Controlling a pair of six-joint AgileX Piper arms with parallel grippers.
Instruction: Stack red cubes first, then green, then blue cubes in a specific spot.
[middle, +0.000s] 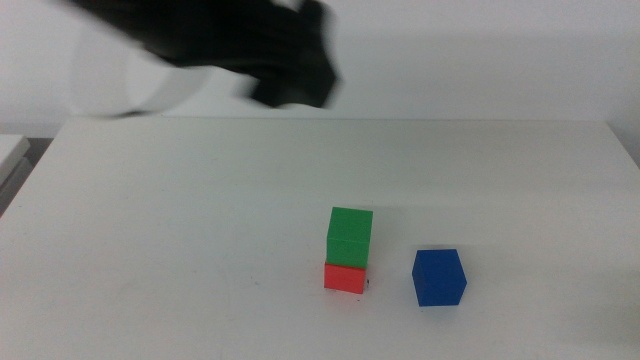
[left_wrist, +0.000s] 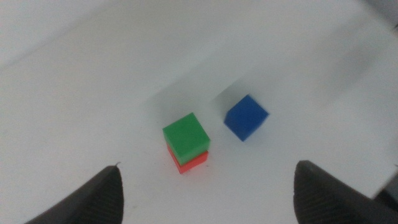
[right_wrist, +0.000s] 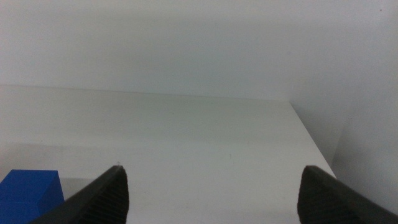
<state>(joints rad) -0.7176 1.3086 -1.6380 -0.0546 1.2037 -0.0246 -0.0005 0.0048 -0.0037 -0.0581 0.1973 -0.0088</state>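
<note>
The blue cube goes on the green cube next, so my right gripper will close from above on the opposite sides of the blue cube (middle: 439, 270) (right_wrist: 30, 191).
The green cube (middle: 350, 235) sits on top of the red cube (middle: 345, 277) near the middle front of the table. The blue cube (middle: 438, 277) stands alone just right of them. The left wrist view shows the green cube (left_wrist: 185, 135) on the red cube (left_wrist: 191, 163) with the blue cube (left_wrist: 246, 117) beside them. My left gripper (middle: 290, 70) is high above the table's back, blurred by motion; its jaws (left_wrist: 208, 193) stand wide open and empty. My right gripper (right_wrist: 214, 196) is open and empty, out of the middle view, with the blue cube (right_wrist: 30, 196) close by.
The white tabletop (middle: 180, 220) stretches wide around the cubes. Its far edge meets a pale wall. The table's right edge (right_wrist: 311, 143) shows in the right wrist view. The marked spot lies hidden under the stack.
</note>
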